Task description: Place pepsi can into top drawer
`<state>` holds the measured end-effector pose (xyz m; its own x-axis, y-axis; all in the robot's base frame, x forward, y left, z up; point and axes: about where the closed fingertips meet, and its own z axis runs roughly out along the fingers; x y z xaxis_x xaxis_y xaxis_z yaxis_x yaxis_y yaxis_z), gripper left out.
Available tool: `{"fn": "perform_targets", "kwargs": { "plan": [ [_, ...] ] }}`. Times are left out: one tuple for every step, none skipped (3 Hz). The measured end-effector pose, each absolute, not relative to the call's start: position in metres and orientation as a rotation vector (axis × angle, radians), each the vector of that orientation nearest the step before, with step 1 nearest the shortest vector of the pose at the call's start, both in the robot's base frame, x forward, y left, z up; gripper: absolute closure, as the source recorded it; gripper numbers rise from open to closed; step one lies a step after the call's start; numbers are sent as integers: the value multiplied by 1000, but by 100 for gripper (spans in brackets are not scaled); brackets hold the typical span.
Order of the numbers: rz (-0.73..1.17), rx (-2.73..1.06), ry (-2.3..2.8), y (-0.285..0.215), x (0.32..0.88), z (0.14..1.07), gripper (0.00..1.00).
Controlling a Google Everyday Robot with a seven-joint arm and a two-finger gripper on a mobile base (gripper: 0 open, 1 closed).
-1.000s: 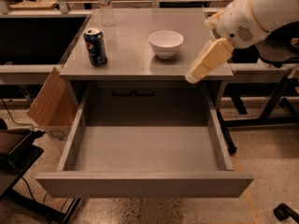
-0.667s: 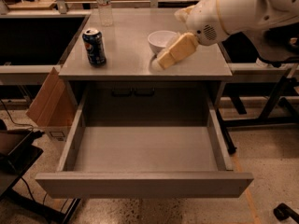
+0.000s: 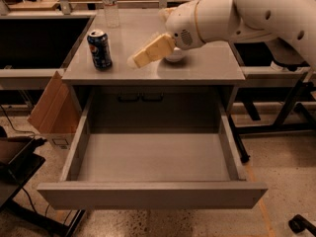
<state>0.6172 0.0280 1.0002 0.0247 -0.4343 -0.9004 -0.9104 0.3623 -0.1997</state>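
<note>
My gripper is to move to the pepsi can next. It should then close around the middle of its body (image 3: 99,49), below the silver top of the pepsi can.
The pepsi can (image 3: 99,49), dark blue with a silver top, stands upright on the left part of the grey table (image 3: 207,68). The top drawer (image 3: 153,194) is pulled fully open below the table and holds nothing. My gripper (image 3: 139,58), with tan fingers, hangs over the middle of the table, a short way right of the can and apart from it. It holds nothing. The white arm reaches in from the upper right.
A white bowl (image 3: 175,57) sits on the table, mostly hidden behind my wrist. A clear water bottle (image 3: 110,5) stands at the back left. A cardboard box (image 3: 49,107) leans at the table's left side. Another black-framed table (image 3: 281,73) stands to the right.
My gripper has swung left across the table, from the right edge past the bowl, and is now closer to the can. The can and drawer have not moved.
</note>
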Motion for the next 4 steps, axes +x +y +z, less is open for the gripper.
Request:
{"fn": "perform_targets", "kwargs": {
  "plan": [
    [576,-1238,1588,28,617,1000,0],
    [601,-1201,1594,50,638,980,0],
    [647,-1111,1602,83,679,956,0],
    [687,-1015,1593,107,717,941,0]
  ]
}}
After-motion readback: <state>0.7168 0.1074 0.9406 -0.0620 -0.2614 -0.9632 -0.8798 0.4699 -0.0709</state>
